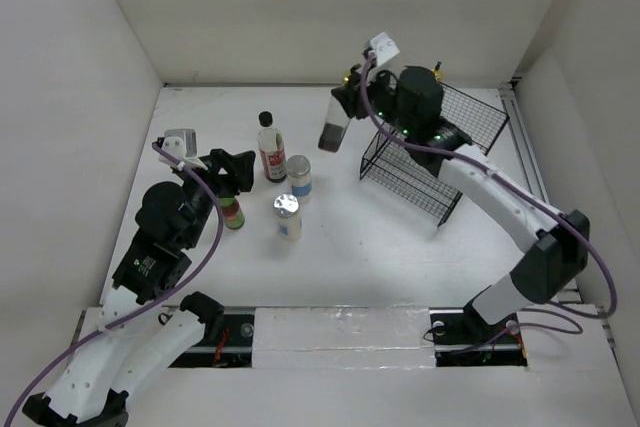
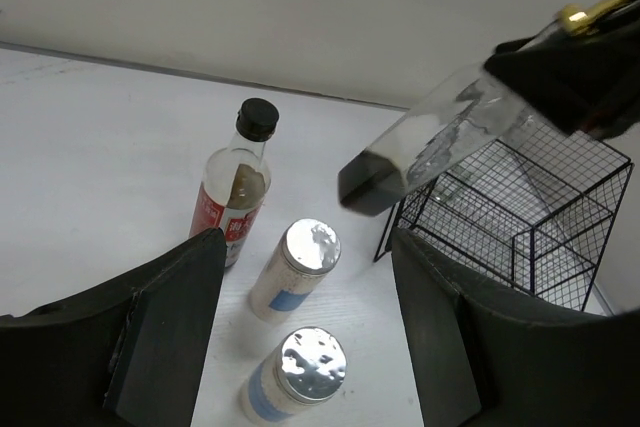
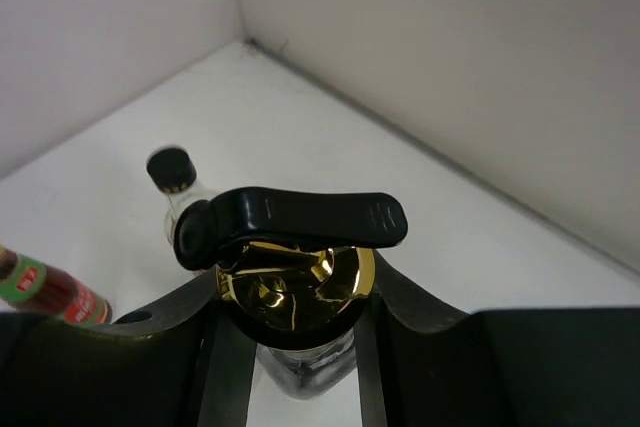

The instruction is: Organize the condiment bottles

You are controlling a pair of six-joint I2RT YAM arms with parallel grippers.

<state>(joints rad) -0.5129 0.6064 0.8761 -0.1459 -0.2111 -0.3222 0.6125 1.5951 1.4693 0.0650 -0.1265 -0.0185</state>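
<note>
Next, my right gripper lets go of the clear bottle inside the black wire basket (image 1: 411, 156), in front of the other gold-topped bottle. The clear bottle is now tilted in the air beside the basket.
My right gripper (image 1: 350, 97) is shut on a clear bottle with a gold pourer (image 1: 335, 125), held tilted in the air just left of the basket; its gold top (image 3: 295, 292) sits between the fingers. The same bottle (image 2: 440, 137) shows in the left wrist view. On the table stand a black-capped, red-labelled bottle (image 1: 271, 147) (image 2: 232, 202) and two silver-lidded jars (image 1: 298, 176) (image 1: 288, 217). A small green-capped bottle (image 1: 233, 212) stands close beside my left gripper (image 1: 238, 169), which is open with nothing between its fingers.
A black wire basket (image 1: 440, 147) (image 2: 530, 217) stands at the right rear of the white table, under my right arm. White walls close in the left, back and right sides.
</note>
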